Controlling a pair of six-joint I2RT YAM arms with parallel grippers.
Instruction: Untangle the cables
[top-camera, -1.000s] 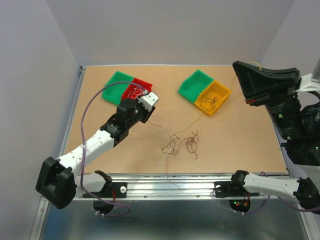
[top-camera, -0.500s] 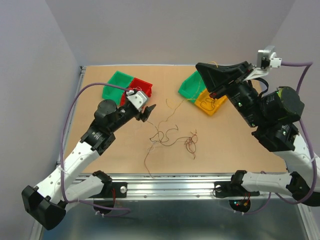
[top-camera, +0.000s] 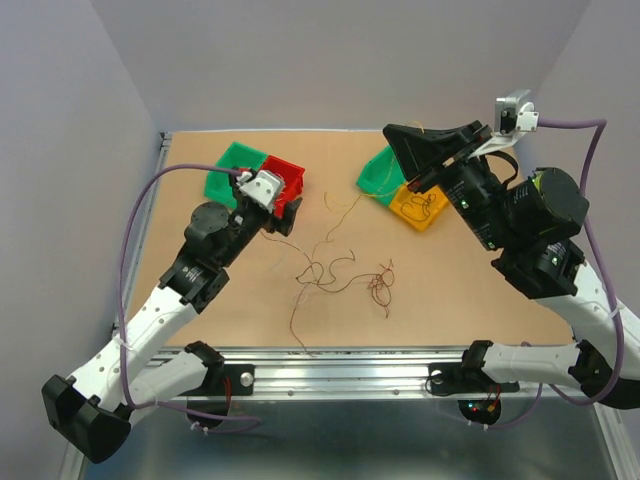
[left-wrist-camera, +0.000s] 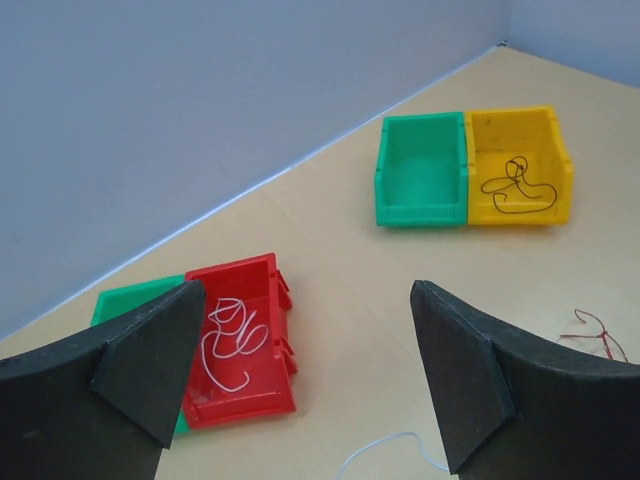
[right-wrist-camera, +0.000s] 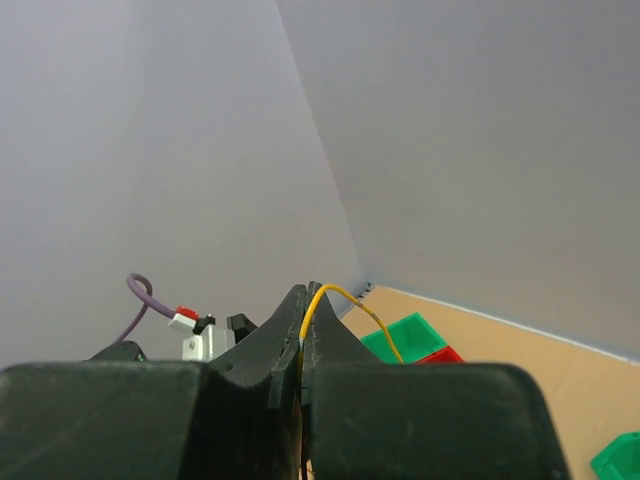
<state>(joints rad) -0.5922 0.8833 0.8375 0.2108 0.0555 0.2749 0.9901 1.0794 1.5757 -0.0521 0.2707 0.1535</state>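
Note:
The robot's left gripper should next close on the red cable, between the red bin and the brown tangle.
The cables (top-camera: 335, 275) lie mid-table as a loose tangle of thin brown strands, with a reddish curl (top-camera: 382, 287) at its right. My left gripper (top-camera: 278, 212) is open and empty, high over the red bin, behind and left of the tangle. In the left wrist view its jaws (left-wrist-camera: 308, 300) stand wide apart, a whitish strand (left-wrist-camera: 395, 445) lies below them and the reddish wire (left-wrist-camera: 595, 330) is at the right. My right gripper (top-camera: 393, 133) is raised high over the right-hand bins. It is shut on a yellow wire (right-wrist-camera: 340, 305) that arches out of its tips (right-wrist-camera: 303, 295).
A green bin (top-camera: 230, 165) and a red bin (top-camera: 288, 178) holding a white wire (left-wrist-camera: 232, 340) stand at the back left. A green bin (top-camera: 378, 172) and a yellow bin (top-camera: 420, 208) holding a dark wire (left-wrist-camera: 515, 190) stand at the back right. Walls enclose the table.
The right arm swung in from the far right and now holds its gripper high over the right bins. The left gripper drew back-left toward the red bin. The tangle shifted left.

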